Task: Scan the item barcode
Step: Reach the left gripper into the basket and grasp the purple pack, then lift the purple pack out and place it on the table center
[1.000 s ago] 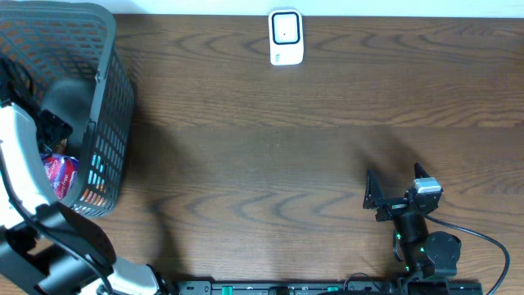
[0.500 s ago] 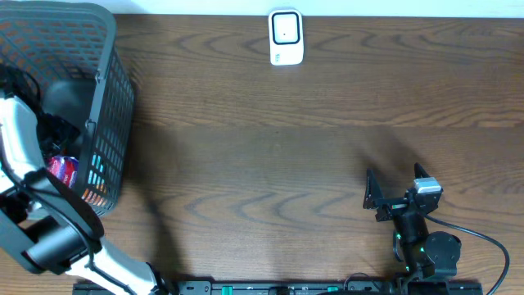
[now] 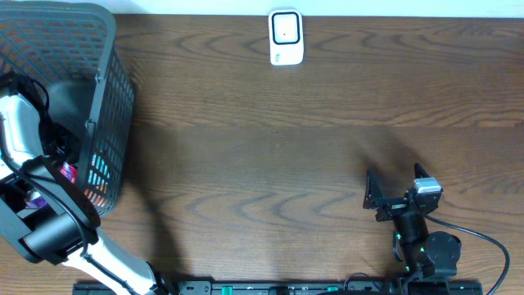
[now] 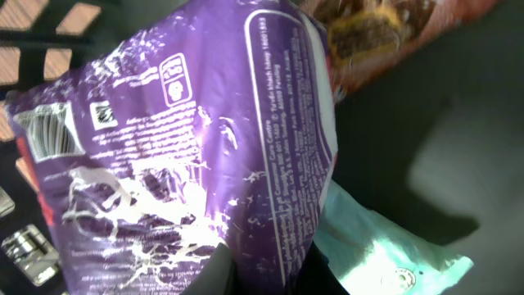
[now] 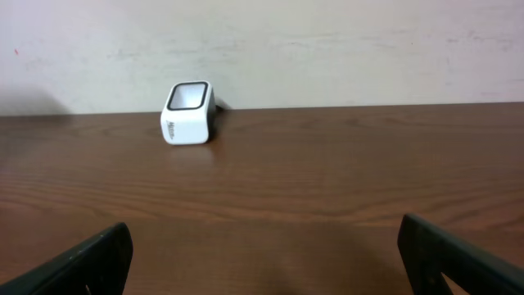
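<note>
The purple packet will rest on bare wood (image 3: 246, 136) before the scanner, toward the basket, once my left gripper releases it.
The item is a purple snack packet (image 4: 205, 147) lying among others inside the dark mesh basket (image 3: 106, 98) at the table's left end. Its barcode (image 4: 45, 131) shows at the packet's left corner in the left wrist view. My left gripper (image 4: 266, 266) is shut on the packet's lower edge, with a fold of purple film pinched between the dark fingers. From overhead the left arm (image 3: 20, 131) reaches down into the basket and hides the grip. The white scanner (image 3: 286, 37) stands at the table's far edge, centre. My right gripper (image 3: 391, 199) rests open at the near right, holding nothing.
Under the purple packet lie a pale teal packet (image 4: 385, 246) and a red-brown snack packet (image 4: 385, 33). The purple packet's own pink-red side (image 3: 67, 170) shows just inside the basket wall. The scanner (image 5: 188, 113) faces the right wrist across bare wood, with a white wall behind it.
The left arm has pushed deeper into the basket toward its near side, and its gripper has gone from open to shut on the purple packet. The right arm has not moved.
</note>
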{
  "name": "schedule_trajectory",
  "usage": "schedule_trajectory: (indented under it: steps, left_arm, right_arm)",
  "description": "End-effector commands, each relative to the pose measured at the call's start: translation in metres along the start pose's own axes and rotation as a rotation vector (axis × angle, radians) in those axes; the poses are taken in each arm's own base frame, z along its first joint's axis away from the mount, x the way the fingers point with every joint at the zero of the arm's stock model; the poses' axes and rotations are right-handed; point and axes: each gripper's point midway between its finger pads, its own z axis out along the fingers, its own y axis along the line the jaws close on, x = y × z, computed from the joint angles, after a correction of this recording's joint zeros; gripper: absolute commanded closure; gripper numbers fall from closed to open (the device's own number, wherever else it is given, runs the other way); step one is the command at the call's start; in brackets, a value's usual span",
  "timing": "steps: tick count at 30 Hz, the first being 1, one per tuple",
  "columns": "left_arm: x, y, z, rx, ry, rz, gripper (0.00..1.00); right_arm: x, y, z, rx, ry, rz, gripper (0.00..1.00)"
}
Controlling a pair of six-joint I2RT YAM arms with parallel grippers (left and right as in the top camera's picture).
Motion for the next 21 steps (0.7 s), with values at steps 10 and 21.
schedule_trajectory:
  steps: [10,21]
  left_arm:
    - [-0.025,-0.008,-0.239,0.586,-0.558,-0.084,0.93]
    - [0.107,-0.083,-0.400,1.240,-0.697,0.396,0.93]
  right_arm:
    - [0.000,-0.003,0.000,0.014,-0.001,0.010,0.01]
    - [0.000,-0.003,0.000,0.014,-0.001,0.010,0.01]
